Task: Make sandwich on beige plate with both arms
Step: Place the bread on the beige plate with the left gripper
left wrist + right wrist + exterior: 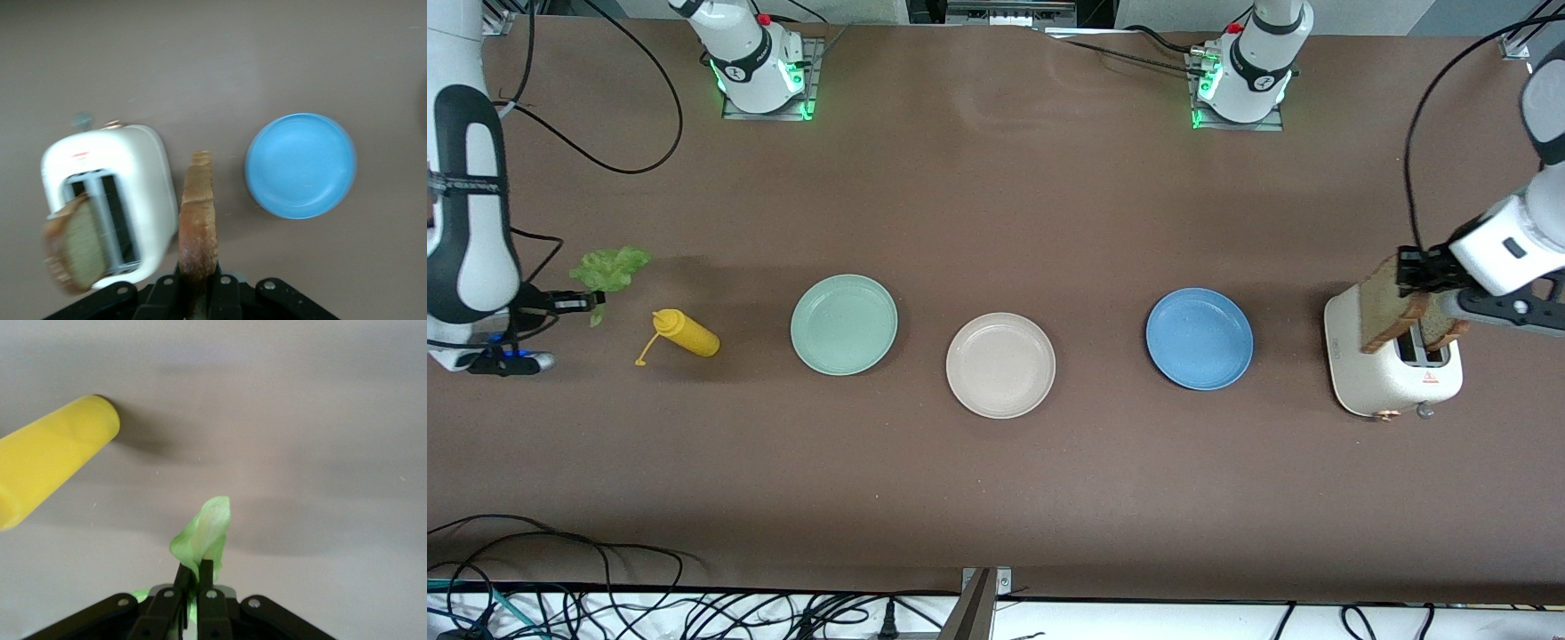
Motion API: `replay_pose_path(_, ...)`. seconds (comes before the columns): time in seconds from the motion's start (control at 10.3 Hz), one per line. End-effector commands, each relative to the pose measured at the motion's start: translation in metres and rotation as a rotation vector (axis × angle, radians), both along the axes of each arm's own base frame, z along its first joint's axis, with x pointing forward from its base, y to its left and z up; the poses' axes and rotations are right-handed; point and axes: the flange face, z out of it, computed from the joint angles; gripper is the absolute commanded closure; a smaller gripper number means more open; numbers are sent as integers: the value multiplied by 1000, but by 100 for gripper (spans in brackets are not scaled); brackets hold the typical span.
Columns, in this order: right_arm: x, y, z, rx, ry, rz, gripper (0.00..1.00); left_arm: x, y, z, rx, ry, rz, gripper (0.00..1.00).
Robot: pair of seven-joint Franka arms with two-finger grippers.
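Next, my left gripper releases the brown bread slice, now held upright over the toaster's edge, so it lies flat on the bare middle of the beige plate [998,362].
The beige plate [1000,364] lies bare in the middle of the table. My left gripper [1414,271] is shut on the crust of a brown bread slice [1390,307], held upright over the edge of the white toaster [1392,373]. In the left wrist view the slice [198,213] runs out from between the shut fingers of the left gripper [198,283]. A second slice [1447,329] leans in a toaster slot. My right gripper [596,302] is shut on the ruffled green lettuce leaf [611,267] at the right arm's end of the table. The right wrist view shows the lettuce [203,533] pinched in the right gripper [195,572].
A mint-green plate [843,324] and a blue plate [1199,339] flank the beige one. A yellow squeeze bottle [685,333] lies on its side between the lettuce and the mint-green plate. Cables trail along the table's front edge.
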Motion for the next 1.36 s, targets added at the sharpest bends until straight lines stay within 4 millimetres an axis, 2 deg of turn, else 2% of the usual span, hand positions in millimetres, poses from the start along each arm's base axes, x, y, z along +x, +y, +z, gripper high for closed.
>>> replay_pose_path(0.0,-2,-4,41,11,36,1,100,6,-47,-11,-101,43,16,100)
replay_pose_path(0.19,2,-3,67,9,40,6,100,12,-101,-25,-202,87,22,100)
replay_pose_path(0.29,2,-2,78,12,49,6,100,14,-121,-43,-258,136,44,100)
replay_pose_path(0.39,2,-1,97,11,35,5,100,16,-146,-60,-343,189,70,100)
replay_pose_path(0.49,2,1,117,6,4,9,100,18,-162,-83,-402,246,89,100)
replay_pose_path(0.58,-1,4,139,2,-31,12,100,25,-182,-97,-472,277,92,100)
replay_pose_path(0.78,-5,12,168,5,-79,23,100,33,-220,-126,-545,326,75,100)
replay_pose_path(0.88,-5,16,175,10,-93,27,100,42,-235,-142,-580,309,90,100)
replay_pose_path(0.97,-3,23,176,14,-94,38,100,42,-265,-162,-632,298,110,100)
replay_pose_path(1.07,-3,26,178,19,-98,41,100,44,-286,-178,-664,271,135,100)
replay_pose_path(1.17,-3,37,188,16,-116,57,100,42,-300,-193,-661,260,139,100)
replay_pose_path(1.27,-2,42,190,6,-115,40,100,40,-316,-204,-673,252,145,100)
